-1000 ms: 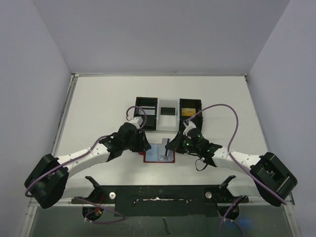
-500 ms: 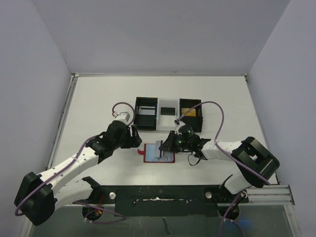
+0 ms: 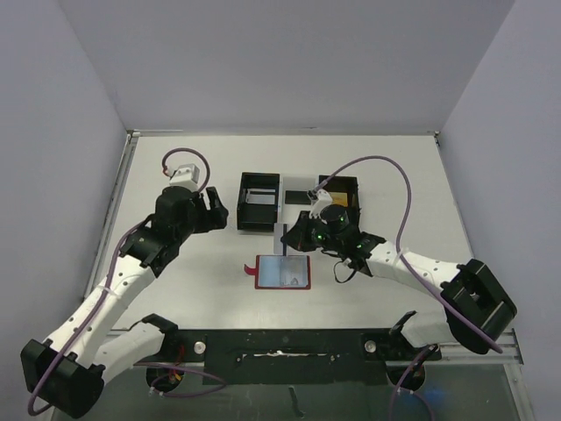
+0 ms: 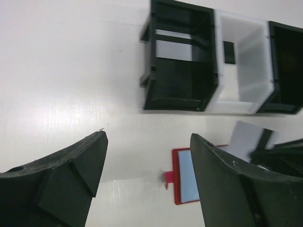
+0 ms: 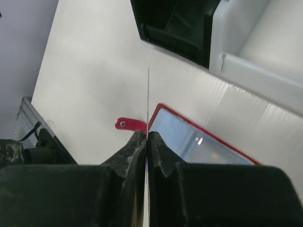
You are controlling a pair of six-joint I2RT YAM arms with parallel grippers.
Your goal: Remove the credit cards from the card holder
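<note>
Next, I release the credit card in my right gripper onto the pale card inside the black bin (image 3: 260,197) behind the red tab.
The red card holder (image 3: 281,273) lies open on the table, blue-grey lining up, with its red tab (image 3: 248,269) at the left. It also shows in the left wrist view (image 4: 185,176) and the right wrist view (image 5: 199,142). My right gripper (image 3: 295,239) is shut on a pale credit card (image 4: 247,136). It holds the card on edge above the holder's far left corner, so the card shows as a thin line in the right wrist view (image 5: 148,94). My left gripper (image 3: 209,209) is open and empty, raised to the far left of the holder.
A three-compartment tray (image 3: 260,224) stands just behind the holder. Its left black bin holds a pale card (image 4: 173,45) and its white middle bin holds a black card (image 4: 229,52). The right black bin (image 3: 344,187) is partly hidden by my right arm.
My left gripper has let go of the holder's left edge and drawn back to the far left. My right gripper has lifted the pale card up from the holder, toward the tray.
</note>
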